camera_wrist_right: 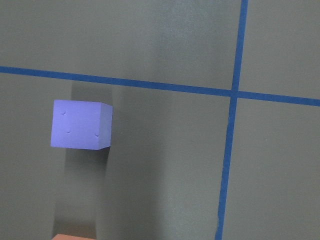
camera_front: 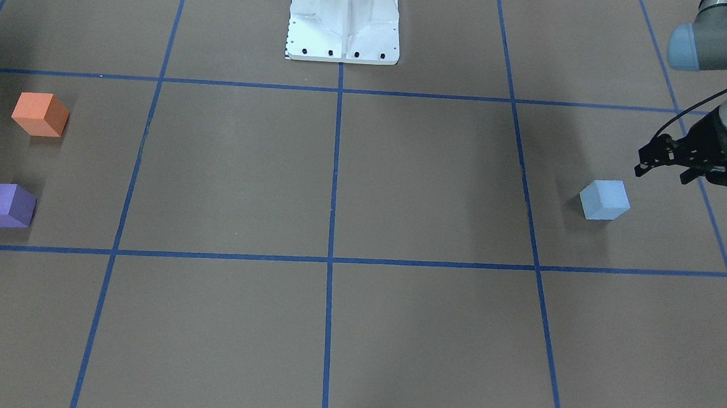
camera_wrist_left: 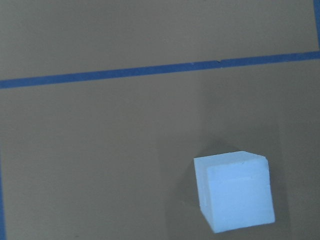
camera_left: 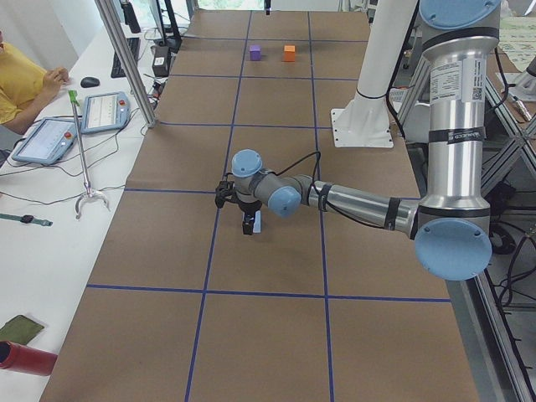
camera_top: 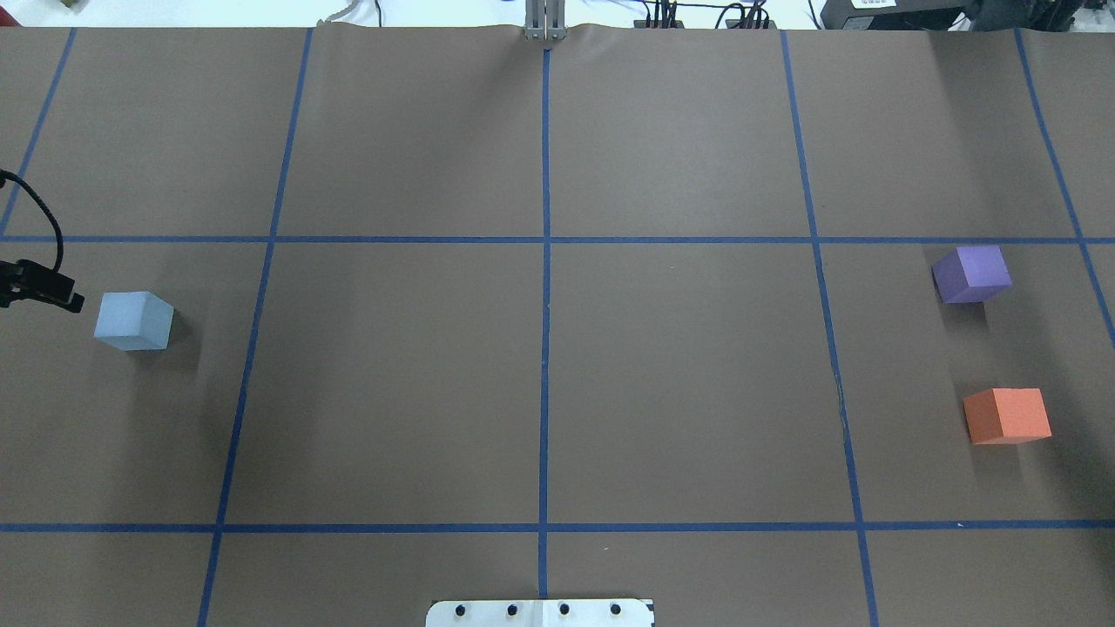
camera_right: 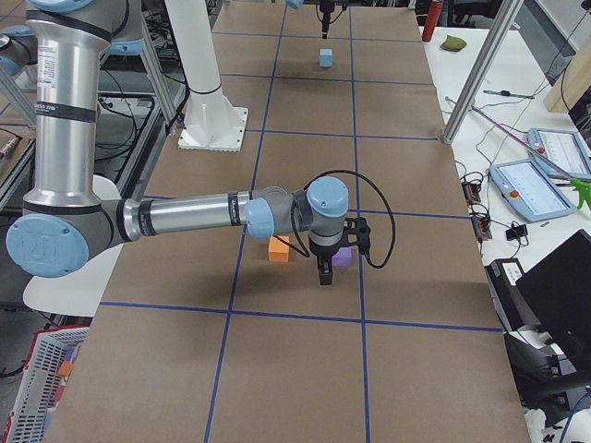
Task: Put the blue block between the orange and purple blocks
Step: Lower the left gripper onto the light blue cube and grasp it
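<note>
The robot's left gripper needs to next go to the light blue block's upper part [camera_front: 612, 195] [camera_wrist_left: 240, 194] and close there from above, across two opposite sides.
The light blue block [camera_front: 604, 200] sits on the brown table at my left end; it also shows in the overhead view [camera_top: 133, 320] and the left wrist view [camera_wrist_left: 235, 192]. My left gripper [camera_front: 663, 172] hovers just beside and above it, open and empty. The orange block [camera_top: 1007, 415] and the purple block [camera_top: 971, 273] sit a short gap apart at my right end. My right gripper [camera_right: 325, 272] hangs to my right of the purple block [camera_wrist_right: 80, 125], not over it. It shows only in the exterior right view and at the top edge of the left view, so I cannot tell whether it is open or shut.
Blue tape lines [camera_top: 545, 305] divide the table into squares. The white robot base [camera_front: 343, 30] stands at the middle of my edge. An operator [camera_left: 21, 79] with tablets sits at a side table beyond the far edge.
</note>
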`<state>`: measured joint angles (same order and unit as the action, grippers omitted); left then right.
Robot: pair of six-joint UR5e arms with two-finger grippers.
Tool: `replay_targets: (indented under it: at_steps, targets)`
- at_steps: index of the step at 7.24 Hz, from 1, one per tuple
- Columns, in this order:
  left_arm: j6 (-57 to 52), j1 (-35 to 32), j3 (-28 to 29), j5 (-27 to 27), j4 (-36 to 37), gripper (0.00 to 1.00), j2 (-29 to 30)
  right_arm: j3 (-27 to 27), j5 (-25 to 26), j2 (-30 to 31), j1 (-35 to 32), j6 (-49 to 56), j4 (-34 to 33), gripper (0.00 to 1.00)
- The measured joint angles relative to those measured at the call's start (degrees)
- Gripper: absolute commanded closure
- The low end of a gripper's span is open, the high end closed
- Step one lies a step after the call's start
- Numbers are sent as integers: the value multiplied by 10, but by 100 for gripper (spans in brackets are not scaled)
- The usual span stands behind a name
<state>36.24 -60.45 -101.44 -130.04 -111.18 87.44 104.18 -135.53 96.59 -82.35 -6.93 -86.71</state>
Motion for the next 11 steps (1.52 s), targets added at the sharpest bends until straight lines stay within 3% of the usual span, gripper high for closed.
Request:
replay_targets:
  at_steps: [4,5,6,7,8,9,11]
  targets:
    - [76,67,61,4,-1,0,49,0,0,0,4,0,0,0]
    - [78,75,72,5,-2,15,52,0,0,0,4,0,0,0]
    - [78,79,79,11,-2,47,55,0,0,0,5,0,0,0]
    - [77,80,81,20,-3,50,61,0,0,0,6,0,0,0]
    - [76,81,82,26,-3,87,68,0,0,0,7,0,0,0]
    - [76,81,80,33,-2,100,77,0,1,-1,8,0,0,0]
    - [87,80,54,47,21,100,104,0,0,-1,9,-1,6,0]
